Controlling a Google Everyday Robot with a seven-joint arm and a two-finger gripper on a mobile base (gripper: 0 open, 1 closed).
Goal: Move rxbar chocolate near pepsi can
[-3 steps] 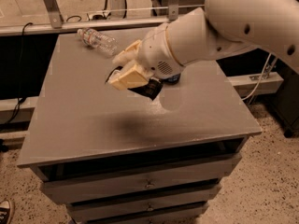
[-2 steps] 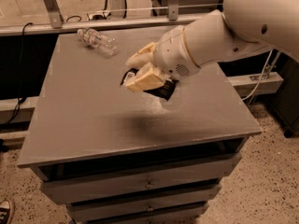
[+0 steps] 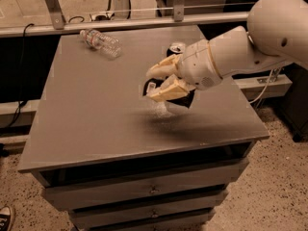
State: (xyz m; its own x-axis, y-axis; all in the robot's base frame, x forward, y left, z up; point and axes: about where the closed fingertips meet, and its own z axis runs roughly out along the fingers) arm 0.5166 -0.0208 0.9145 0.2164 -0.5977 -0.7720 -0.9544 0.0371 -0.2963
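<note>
The robot's gripper will release the rxbar chocolate on the grey table (image 3: 167, 86) in front of the pepsi can.
My gripper (image 3: 153, 84) hovers a little above the middle of the grey table (image 3: 86, 114), its cream fingers (image 3: 166, 91) pointing left. It is shut on the rxbar chocolate (image 3: 184, 100), a flat black bar that shows as a dark strip under and between the fingers. The pepsi can (image 3: 176, 48) stands just behind the gripper, toward the table's far right. Only its silver top and a bit of its dark body show, the rest is hidden by my wrist. The bar is in the air, in front of the can.
A clear plastic water bottle (image 3: 101, 41) lies on its side at the table's far left. The table has drawers (image 3: 154, 190) below its front edge. A metal rail (image 3: 120, 23) runs behind the table. A white cable (image 3: 264, 88) hangs to the right.
My gripper has moved to the right with the black bar in it. It now sits just in front of the can. The bottle has not moved.
</note>
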